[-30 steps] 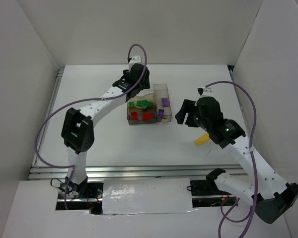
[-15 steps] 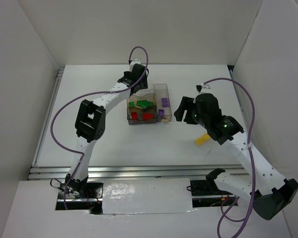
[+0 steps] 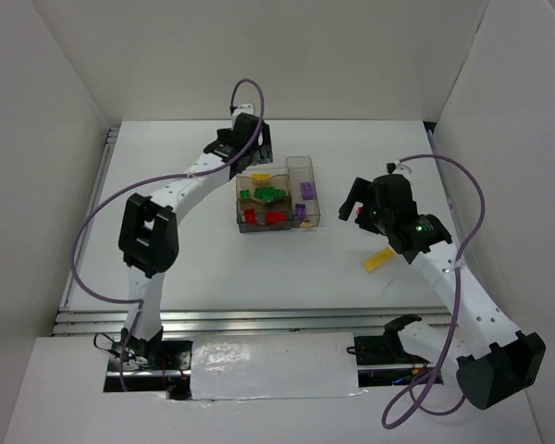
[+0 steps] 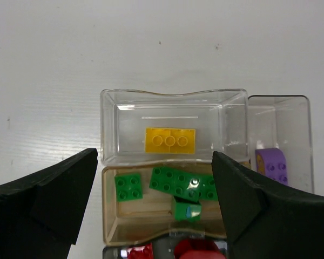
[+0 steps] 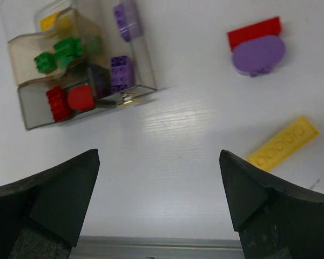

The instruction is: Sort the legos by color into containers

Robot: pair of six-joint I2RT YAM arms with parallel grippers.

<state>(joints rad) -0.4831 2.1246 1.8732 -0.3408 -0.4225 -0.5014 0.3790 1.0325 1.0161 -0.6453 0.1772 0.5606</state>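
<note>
My right gripper is to go next to the yellow plate's near end (image 3: 371, 265) (image 5: 263, 159) and close there, because the plate still lies loose on the table.
The clear tray (image 3: 302, 165) holds a yellow brick (image 4: 170, 141) in its far compartment, green bricks (image 4: 181, 183) in the middle one, red bricks (image 5: 70, 100) in the near one and purple bricks (image 5: 122, 70) in the long side one. My left gripper (image 3: 252, 157) is open and empty, above the tray's far end (image 4: 154, 202). My right gripper (image 3: 351, 202) is open and empty above bare table right of the tray (image 5: 159, 199). A yellow plate (image 3: 379, 260), a red plate (image 5: 254, 32) and a rounded purple piece (image 5: 258, 54) lie loose on the table.
White walls close in the table on the left, far and right sides. The red plate and the purple piece touch each other and lie right of the tray's (image 5: 27, 108) long compartment. The right arm hides them in the top view.
My left gripper has drawn back toward the far edge, and a yellow brick now shows in the tray's far compartment. My right gripper has shifted slightly right, away from the tray.
</note>
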